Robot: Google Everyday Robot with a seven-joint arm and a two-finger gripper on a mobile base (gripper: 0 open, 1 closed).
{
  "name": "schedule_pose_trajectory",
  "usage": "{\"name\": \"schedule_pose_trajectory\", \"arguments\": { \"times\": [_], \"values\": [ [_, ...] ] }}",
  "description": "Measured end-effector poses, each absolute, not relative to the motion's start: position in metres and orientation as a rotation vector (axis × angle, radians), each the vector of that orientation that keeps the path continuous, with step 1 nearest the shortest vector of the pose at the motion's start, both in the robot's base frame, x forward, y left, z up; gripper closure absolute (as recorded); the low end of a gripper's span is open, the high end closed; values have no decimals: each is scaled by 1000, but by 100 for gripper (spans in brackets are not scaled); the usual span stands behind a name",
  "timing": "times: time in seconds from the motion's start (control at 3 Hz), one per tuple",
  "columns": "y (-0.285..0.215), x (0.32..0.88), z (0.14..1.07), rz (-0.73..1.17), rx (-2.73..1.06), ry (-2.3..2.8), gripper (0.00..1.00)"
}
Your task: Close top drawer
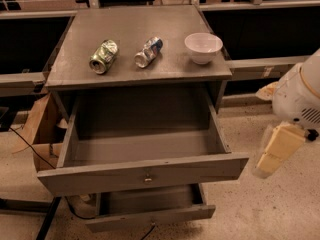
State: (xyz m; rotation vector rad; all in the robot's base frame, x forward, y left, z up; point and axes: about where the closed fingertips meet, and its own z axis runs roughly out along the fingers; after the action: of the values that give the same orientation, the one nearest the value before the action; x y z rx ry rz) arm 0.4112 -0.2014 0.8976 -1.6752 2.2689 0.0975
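Note:
The top drawer is next; my gripper needs to close at the front panel's end (234, 168) nearest the white arm.
The top drawer (145, 171) of the grey cabinet is pulled far out. Its deep box shows nothing inside. Its wide, low front panel faces me and has a small brass knob (147, 177) at the centre. My gripper (276, 153), a cream-coloured piece below the white arm (300, 96), hangs over the floor. It is to the right of the drawer's front right corner and does not touch it. It holds nothing that I can see.
A lower grey drawer (150, 215) also stands partly out beneath the top one. On the cabinet top (165, 71) lie a green crushed can (103, 56), a silver-blue can (148, 52) and a white bowl (203, 47). A cardboard box (40, 134) and a cable lie at the left.

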Motion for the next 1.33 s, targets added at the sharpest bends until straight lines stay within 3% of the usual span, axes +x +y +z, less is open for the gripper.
{"name": "schedule_pose_trajectory", "arguments": {
  "times": [0.33,0.67,1.33],
  "values": [
    [-192,394,839,260,-1640,2310,0],
    [-183,389,786,376,-1593,2353,17],
    [-183,392,720,487,-1468,2431,62]
  ]
}}
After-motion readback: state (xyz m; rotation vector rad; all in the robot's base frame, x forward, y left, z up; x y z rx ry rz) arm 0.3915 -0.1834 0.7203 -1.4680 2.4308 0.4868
